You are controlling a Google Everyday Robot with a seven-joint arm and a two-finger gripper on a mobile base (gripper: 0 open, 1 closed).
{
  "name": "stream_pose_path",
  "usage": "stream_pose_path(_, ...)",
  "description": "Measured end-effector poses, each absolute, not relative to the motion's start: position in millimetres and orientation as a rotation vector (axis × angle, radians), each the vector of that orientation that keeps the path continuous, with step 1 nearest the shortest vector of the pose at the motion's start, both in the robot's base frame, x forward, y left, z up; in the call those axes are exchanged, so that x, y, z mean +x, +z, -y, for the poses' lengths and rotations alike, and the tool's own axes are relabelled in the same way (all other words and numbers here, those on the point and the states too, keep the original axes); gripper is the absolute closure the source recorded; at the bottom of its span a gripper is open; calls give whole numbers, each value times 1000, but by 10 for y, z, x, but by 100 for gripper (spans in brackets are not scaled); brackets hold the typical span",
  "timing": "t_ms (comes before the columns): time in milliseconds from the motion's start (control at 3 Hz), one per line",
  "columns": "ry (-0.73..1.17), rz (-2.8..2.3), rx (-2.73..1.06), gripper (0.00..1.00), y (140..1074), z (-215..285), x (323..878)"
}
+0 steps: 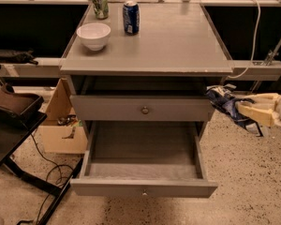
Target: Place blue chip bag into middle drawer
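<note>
My gripper will let go of the blue chip bag on the middle drawer's bottom, next to the drawer's side (181,155) nearest my arm.
The blue chip bag (226,104) is a crumpled dark-blue foil bag with white markings, held in the air at the right of the cabinet, level with the upper drawer. My gripper (243,110) comes in from the right edge with cream-coloured fingers (258,111) shut on the bag. The middle drawer (144,188) is pulled out below, wide and shallow, with a small round knob on its front; its inside shows nothing in it. The bag hangs above and to the right of the drawer's right wall.
The upper grey drawer (143,108) is closed. On the cabinet top (178,41) stand a white bowl (94,34), a blue soda can (130,17) and a green can (100,3). A cardboard box (61,125) and a black stand with cables (14,139) are at the left.
</note>
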State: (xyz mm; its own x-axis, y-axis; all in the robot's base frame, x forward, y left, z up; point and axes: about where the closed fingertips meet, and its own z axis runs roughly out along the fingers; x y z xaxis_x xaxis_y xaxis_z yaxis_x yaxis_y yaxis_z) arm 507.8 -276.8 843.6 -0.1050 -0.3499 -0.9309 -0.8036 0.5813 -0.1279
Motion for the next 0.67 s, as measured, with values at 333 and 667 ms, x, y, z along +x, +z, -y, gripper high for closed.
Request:
stream_pose_path(333, 535, -1753, -1002, 100, 7904, 2642, 5153)
stream_pose_path(667, 596, -1858, -1029, 100, 6844, 2469, 5281)
